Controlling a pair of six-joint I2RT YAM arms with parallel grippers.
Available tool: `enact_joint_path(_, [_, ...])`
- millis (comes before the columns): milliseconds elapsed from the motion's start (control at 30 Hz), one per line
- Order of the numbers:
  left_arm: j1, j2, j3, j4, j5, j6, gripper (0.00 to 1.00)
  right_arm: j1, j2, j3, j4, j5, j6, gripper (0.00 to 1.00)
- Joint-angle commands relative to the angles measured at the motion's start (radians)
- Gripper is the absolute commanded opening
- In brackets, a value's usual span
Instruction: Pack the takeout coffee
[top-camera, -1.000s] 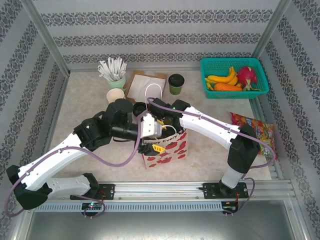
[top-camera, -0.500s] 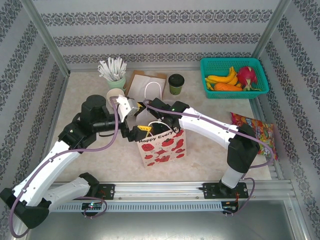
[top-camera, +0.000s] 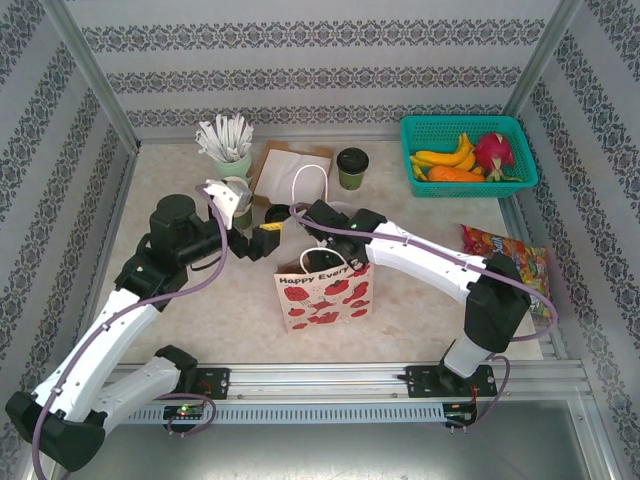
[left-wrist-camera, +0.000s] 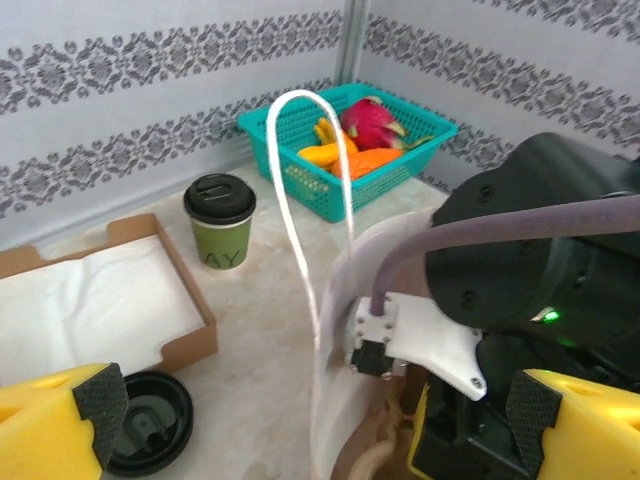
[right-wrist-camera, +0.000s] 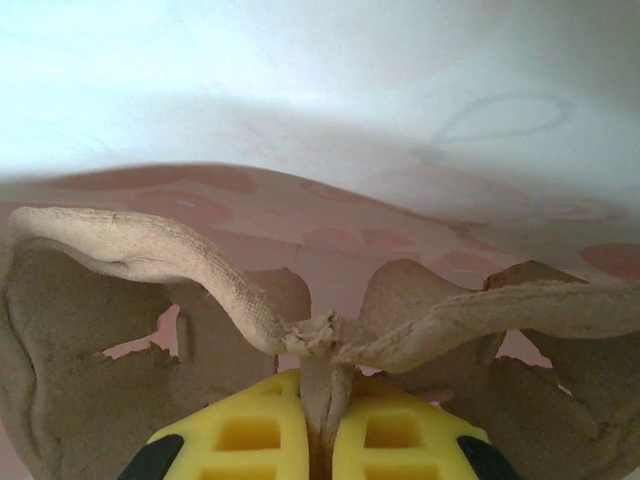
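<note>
Next, my right gripper sets the brown pulp cup carrier, now down inside the bag, down and lets go of it on the bottom of the white strawberry-print paper bag (top-camera: 322, 258).
One olive-green takeout coffee (top-camera: 351, 168) (left-wrist-camera: 220, 222) with a black lid stands at the back of the table, past the bag. A loose black lid lies by the left gripper's left finger. The white strawberry-print paper bag (top-camera: 325, 295) (left-wrist-camera: 340, 330) stands upright at centre. My left gripper (top-camera: 262, 240) (left-wrist-camera: 315, 420) hovers just left of the bag mouth, open and holding nothing. My right gripper (top-camera: 322, 252) (right-wrist-camera: 320, 400) reaches down inside the bag. It is shut on the middle ridge of a brown pulp cup carrier (right-wrist-camera: 200, 270).
A brown tray with white napkins (top-camera: 290, 165) lies behind the bag. A mint cup of white sticks (top-camera: 230, 150) and cream cups (top-camera: 232, 190) stand back left. A teal fruit basket (top-camera: 468, 155) sits back right, a snack packet (top-camera: 510, 260) at the right edge.
My left gripper has drawn back leftward out of the bag mouth and opened wide. The bag now stands more upright. The right gripper stays inside the bag.
</note>
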Motion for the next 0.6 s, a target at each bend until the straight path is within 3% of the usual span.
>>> enact_joint_path(0, [0.005, 0.056, 0.116, -0.071, -0.082, -0.006, 1.0, 0.002, -0.028, -0.018, 0.055, -0.003, -0.055, 0.0])
enact_joint_path(67, [0.007, 0.136, 0.2, -0.128, -0.077, -0.045, 1.0, 0.003, -0.033, -0.016, 0.059, -0.009, -0.066, 0.0])
enact_joint_path(200, [0.005, 0.288, 0.33, -0.151, 0.052, -0.083, 0.96, 0.003, -0.034, -0.011, 0.056, -0.009, -0.068, 0.0])
enact_joint_path(400, [0.004, 0.459, 0.489, -0.228, 0.071, -0.062, 0.85, 0.001, -0.027, -0.008, 0.052, -0.013, -0.05, 0.0])
enact_joint_path(467, [0.005, 0.495, 0.515, -0.237, 0.113, -0.064, 0.78, -0.001, -0.022, -0.007, 0.049, -0.012, -0.043, 0.0])
enact_joint_path(567, [0.005, 0.539, 0.556, -0.278, 0.121, -0.065, 0.58, -0.006, -0.009, 0.001, 0.041, -0.013, -0.019, 0.0])
